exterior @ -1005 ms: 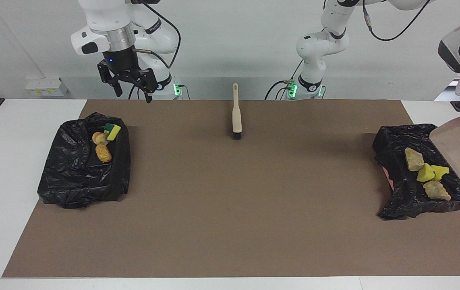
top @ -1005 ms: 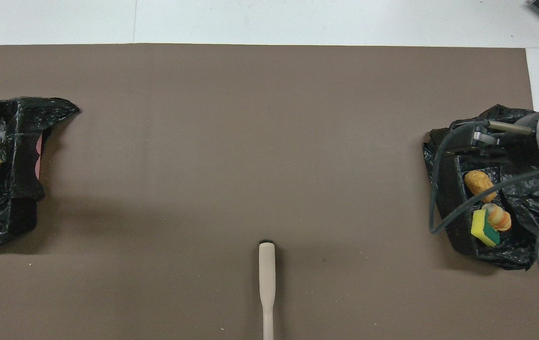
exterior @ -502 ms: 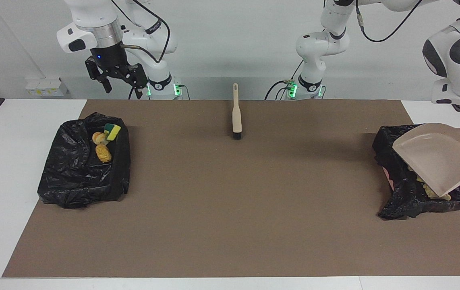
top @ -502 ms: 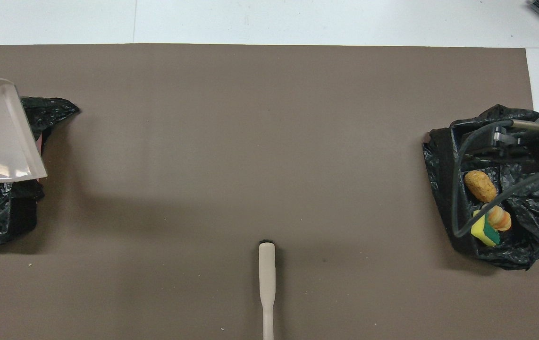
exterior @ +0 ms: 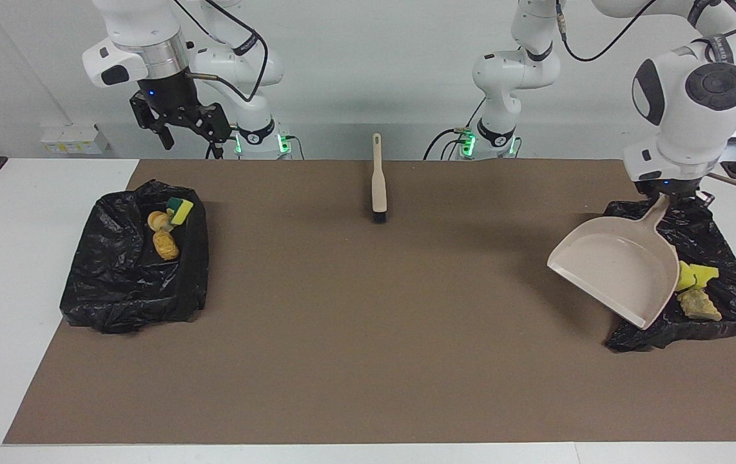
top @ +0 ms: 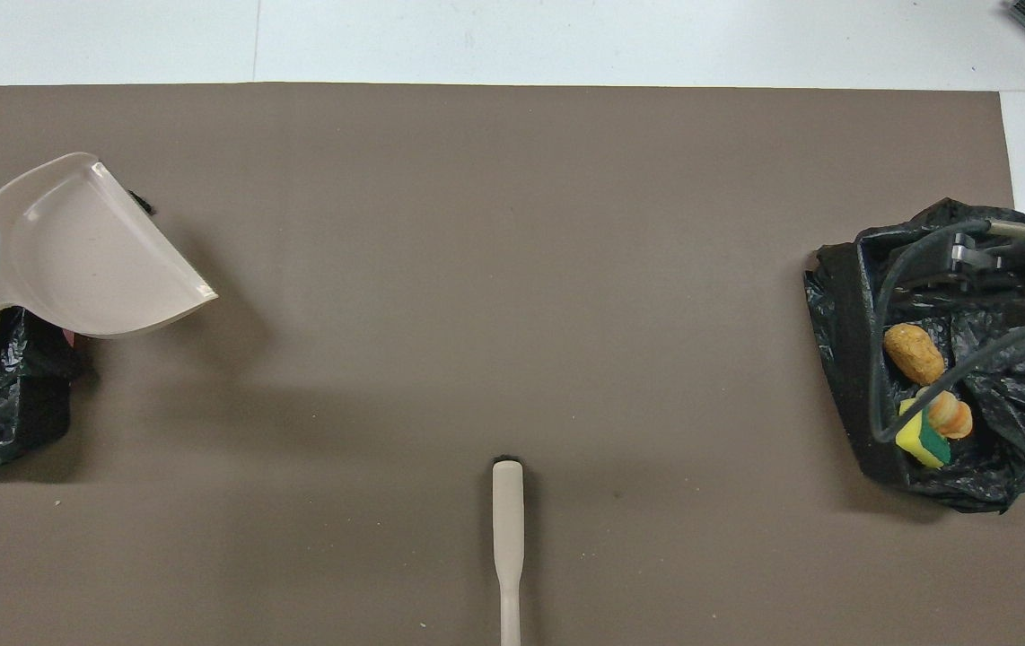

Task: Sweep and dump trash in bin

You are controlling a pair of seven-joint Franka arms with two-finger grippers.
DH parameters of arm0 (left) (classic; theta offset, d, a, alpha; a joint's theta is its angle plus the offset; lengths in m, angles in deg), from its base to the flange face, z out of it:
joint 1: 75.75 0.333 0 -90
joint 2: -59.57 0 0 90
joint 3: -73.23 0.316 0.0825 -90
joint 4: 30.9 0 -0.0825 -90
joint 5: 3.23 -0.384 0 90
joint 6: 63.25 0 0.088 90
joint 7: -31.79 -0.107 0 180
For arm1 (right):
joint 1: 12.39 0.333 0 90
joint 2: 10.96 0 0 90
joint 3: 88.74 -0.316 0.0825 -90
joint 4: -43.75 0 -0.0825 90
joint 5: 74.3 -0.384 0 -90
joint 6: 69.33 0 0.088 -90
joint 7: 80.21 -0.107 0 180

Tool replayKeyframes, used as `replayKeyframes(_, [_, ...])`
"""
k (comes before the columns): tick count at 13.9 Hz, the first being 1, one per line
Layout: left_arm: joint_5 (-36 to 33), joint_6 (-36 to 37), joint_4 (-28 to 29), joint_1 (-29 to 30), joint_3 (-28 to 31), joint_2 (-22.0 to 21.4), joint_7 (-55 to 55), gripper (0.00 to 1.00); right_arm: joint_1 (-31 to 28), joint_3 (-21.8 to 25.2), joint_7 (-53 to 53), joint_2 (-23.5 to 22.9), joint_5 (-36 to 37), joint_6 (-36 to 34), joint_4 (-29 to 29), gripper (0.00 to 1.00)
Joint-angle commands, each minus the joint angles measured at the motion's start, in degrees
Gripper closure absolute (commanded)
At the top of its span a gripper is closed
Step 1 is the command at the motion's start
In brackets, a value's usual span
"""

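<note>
I am going to use my left gripper for the beige dustpan, now tilted over the bin's inner edge. I will set it down on the brown mat [top: 512, 284] just past the brush, between the bins.
My left gripper [exterior: 666, 193] is shut on the handle of the beige dustpan [exterior: 619, 274], which hangs tilted and empty over the inner edge of the black-bagged bin [exterior: 722, 241] at the left arm's end. Trash lies in that bin: a yellow sponge piece [exterior: 694, 276] and a tan lump [exterior: 700, 305], partly hidden by the pan [top: 91, 260]. The other bin [exterior: 126, 283] holds a green-backed sponge [exterior: 181, 209] and two bread-like lumps [exterior: 165, 245]. My right gripper [exterior: 191, 138] hangs open and empty, high over that bin's robot-side edge.
The beige-handled brush [exterior: 378, 183] lies on the brown mat [exterior: 368, 335] at mid-table, near the robots, bristles pointing away from them. White table shows around the mat. The right arm's cable [top: 880, 359] loops over its bin.
The left arm swung the dustpan from over its bin toward the table's middle, uncovering some of the trash. The right gripper rose a little and drifted toward its end of the table.
</note>
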Motion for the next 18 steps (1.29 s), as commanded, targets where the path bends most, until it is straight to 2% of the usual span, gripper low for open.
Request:
replayKeyframes(1, [4.7,0.3,3.6,-4.1,0.8,-1.9,10.7,1.00,-0.2,0.3,1.9,0.0,-2.6,-1.1,0.1,0.00])
replayKeyframes(4, [10.1,0.7,4.7,-9.8,0.8,-1.8,22.5,1.00,-0.3,0.4,6.8,1.5,-3.1,-1.0,-2.1,0.00])
replayKeyframes(8, [16.8,-0.8,4.8,-17.5,0.7,0.1,40.8,1.00,-0.7,0.5,8.1,1.4,-2.0,-0.6,-1.9,0.00])
replayKeyframes(12, [23.2,-7.7,4.8,-25.8,0.7,3.8,57.3,1.00,-0.8,0.5,8.0,1.3,-1.9,0.4,-2.1,0.00])
replayKeyframes(15, [23.3,-13.3,4.8,-31.0,0.8,6.0,62.5,1.00,-0.8,0.6,7.9,1.5,-1.9,0.1,-2.1,0.00])
replayKeyframes(18, [23.3,-22.1,4.8,-36.9,0.8,10.1,71.3,1.00,-1.5,0.6,7.5,1.4,-2.0,0.2,-2.1,0.00])
